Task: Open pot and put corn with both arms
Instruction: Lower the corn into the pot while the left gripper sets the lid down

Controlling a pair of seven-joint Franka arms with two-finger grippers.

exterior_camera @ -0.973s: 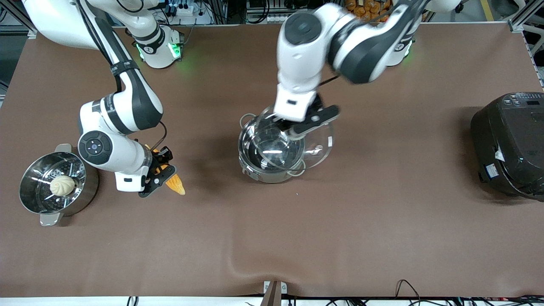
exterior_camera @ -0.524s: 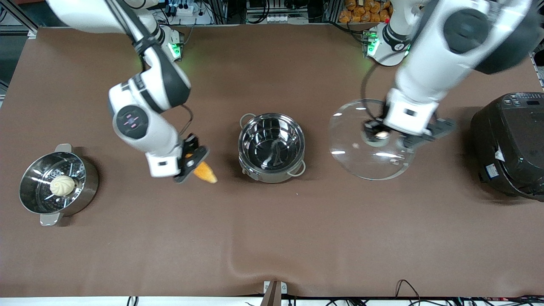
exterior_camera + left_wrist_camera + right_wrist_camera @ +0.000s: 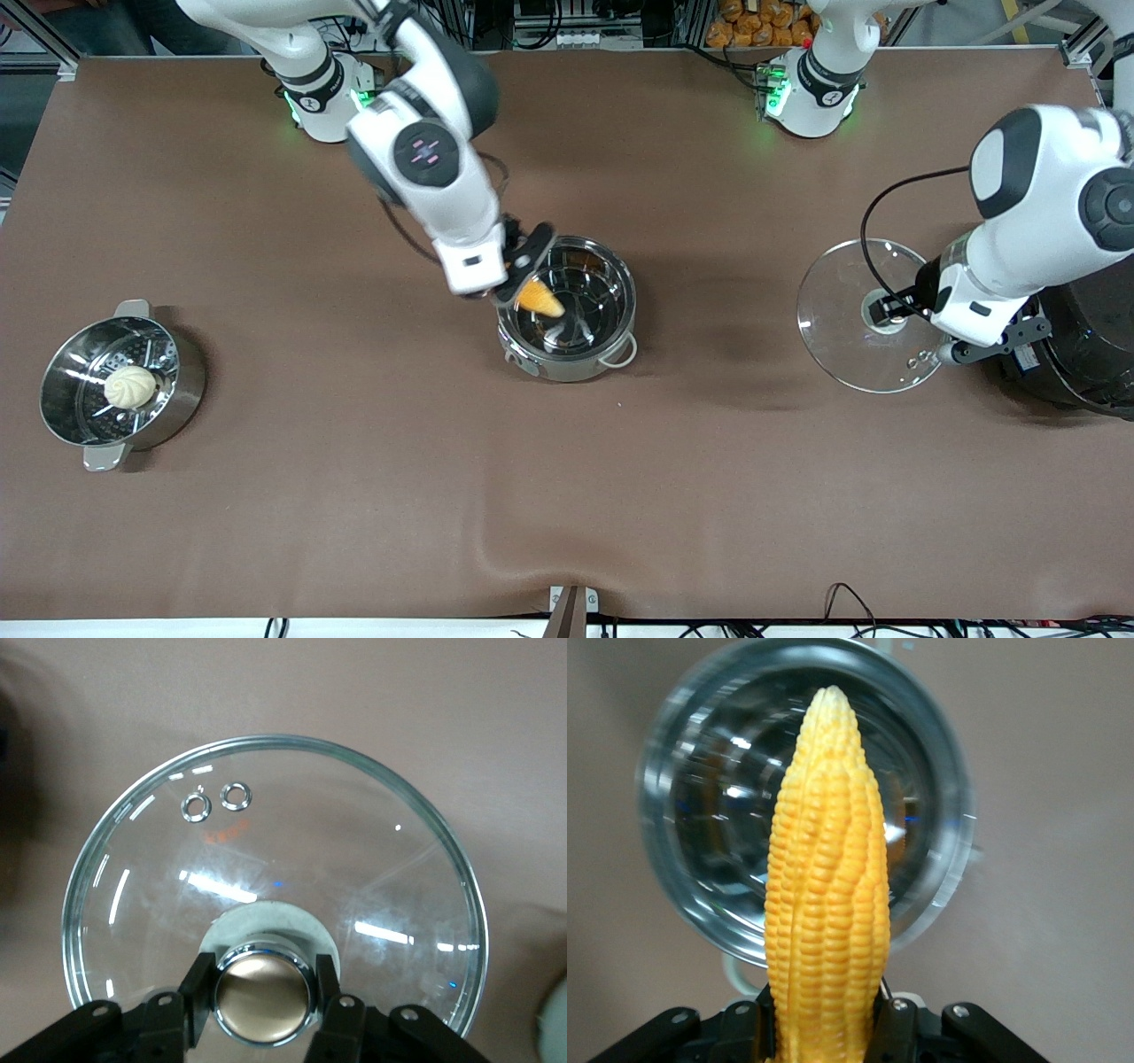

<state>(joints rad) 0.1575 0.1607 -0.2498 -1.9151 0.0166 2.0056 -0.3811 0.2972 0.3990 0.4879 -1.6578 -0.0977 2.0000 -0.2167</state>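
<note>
My left gripper is to let go of the glass lid on the bare table [image 3: 824, 346] [image 3: 276, 859] between the steel pot and the rice cooker.
The shiny steel pot [image 3: 567, 346] stands open in the middle of the table, its rim also in the right wrist view [image 3: 939, 771]. My right gripper [image 3: 523, 266] hangs over the pot's rim, shut on the yellow corn [image 3: 539, 299], whose tapered tip points over the pot's mouth [image 3: 828, 895]. The clear glass lid [image 3: 842, 341] is held in the air toward the left arm's end of the table, next to the rice cooker. My left gripper [image 3: 263, 1005] is shut on the lid's coppery knob [image 3: 263, 992], one finger [image 3: 199, 988] on each side.
A steel steamer pot [image 3: 182, 390] with a white bun [image 3: 130, 387] in it stands at the right arm's end. The big black rice cooker [image 3: 1090, 363] sits at the left arm's end, partly under the left arm.
The right arm lifted the corn off the table and carried it over the pot. The left arm took the lid off the pot, carried it toward the rice cooker and brought it lower.
</note>
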